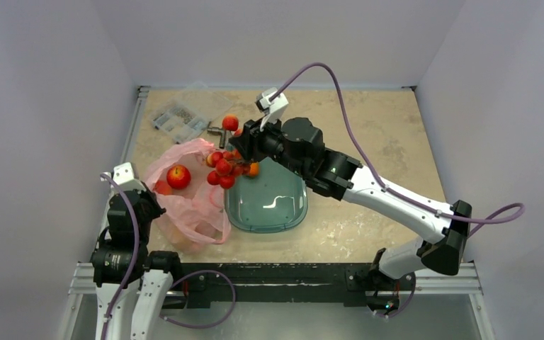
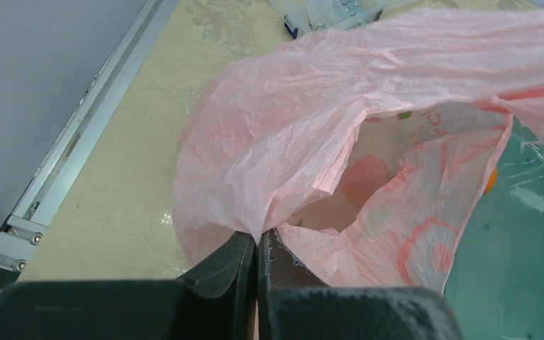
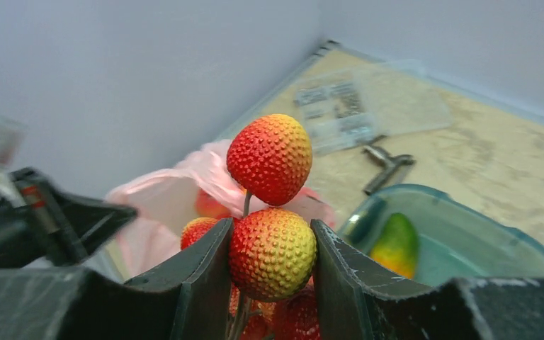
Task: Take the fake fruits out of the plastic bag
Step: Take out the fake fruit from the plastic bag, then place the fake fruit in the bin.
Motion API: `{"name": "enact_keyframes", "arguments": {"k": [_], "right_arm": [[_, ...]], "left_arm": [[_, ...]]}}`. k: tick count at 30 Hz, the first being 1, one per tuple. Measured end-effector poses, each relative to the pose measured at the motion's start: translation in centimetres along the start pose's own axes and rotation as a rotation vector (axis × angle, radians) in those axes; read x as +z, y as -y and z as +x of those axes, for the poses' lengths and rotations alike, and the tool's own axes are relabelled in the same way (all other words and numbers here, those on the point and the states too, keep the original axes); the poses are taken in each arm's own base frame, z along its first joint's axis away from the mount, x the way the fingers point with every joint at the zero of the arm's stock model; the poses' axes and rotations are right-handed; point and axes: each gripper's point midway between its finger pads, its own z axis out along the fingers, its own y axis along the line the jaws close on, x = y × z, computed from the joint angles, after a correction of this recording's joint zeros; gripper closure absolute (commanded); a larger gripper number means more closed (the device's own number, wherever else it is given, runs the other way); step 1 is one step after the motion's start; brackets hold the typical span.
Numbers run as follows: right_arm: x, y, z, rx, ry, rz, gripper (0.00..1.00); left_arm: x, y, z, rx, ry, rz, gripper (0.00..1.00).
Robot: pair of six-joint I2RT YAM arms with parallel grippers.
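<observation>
I should use my right gripper to set the bunch of small red fruits, held above the teal tub, down in the teal tub (image 1: 266, 167) (image 3: 448, 270) beside the mango-like fruit.
The pink plastic bag (image 1: 191, 202) lies on the table left of centre, mouth open. A round red fruit (image 1: 178, 176) sits inside it; a peach-orange fruit (image 2: 365, 178) shows through the film in the left wrist view. My left gripper (image 2: 260, 241) is shut on the bag's edge (image 2: 276, 170). My right gripper (image 3: 272, 244) is shut on one bumpy red-yellow ball of the bunch of small red fruits (image 3: 272, 253), held above the bag's far edge and the teal tub. The bunch (image 1: 225, 168) hangs below the right gripper (image 1: 239, 150).
A teal see-through tub (image 1: 269, 205) stands right of the bag, with a green-to-orange mango-like fruit (image 3: 397, 245) in it. A clear parts box (image 1: 180, 121) and a small metal piece (image 1: 217, 132) lie at the back left. Walls enclose the table.
</observation>
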Motion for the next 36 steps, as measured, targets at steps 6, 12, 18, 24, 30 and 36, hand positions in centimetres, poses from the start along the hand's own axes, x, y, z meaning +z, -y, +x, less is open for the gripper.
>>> {"name": "enact_keyframes", "arguments": {"k": [6, 12, 18, 24, 30, 36], "right_arm": [[1.6, 6.8, 2.9, -0.076, -0.037, 0.213, 1.00], [4.4, 13.1, 8.0, -0.119, -0.148, 0.384, 1.00], [6.7, 17.9, 12.5, -0.152, -0.237, 0.525, 0.85], [7.4, 19.5, 16.2, -0.173, -0.309, 0.575, 0.58], [7.0, 19.8, 17.3, -0.172, -0.331, 0.580, 0.43], [6.4, 19.4, 16.7, -0.168, -0.329, 0.570, 0.36]], "left_arm": [[0.0, 0.0, 0.0, 0.000, 0.000, 0.000, 1.00], [0.0, 0.0, 0.0, 0.000, 0.000, 0.000, 1.00], [0.0, 0.0, 0.0, 0.001, -0.003, 0.000, 1.00], [0.1, 0.0, 0.1, 0.002, -0.008, -0.001, 1.00], [0.2, 0.2, 0.2, 0.004, -0.015, 0.004, 1.00], [0.2, 0.2, 0.2, 0.004, -0.016, 0.008, 1.00]]}}
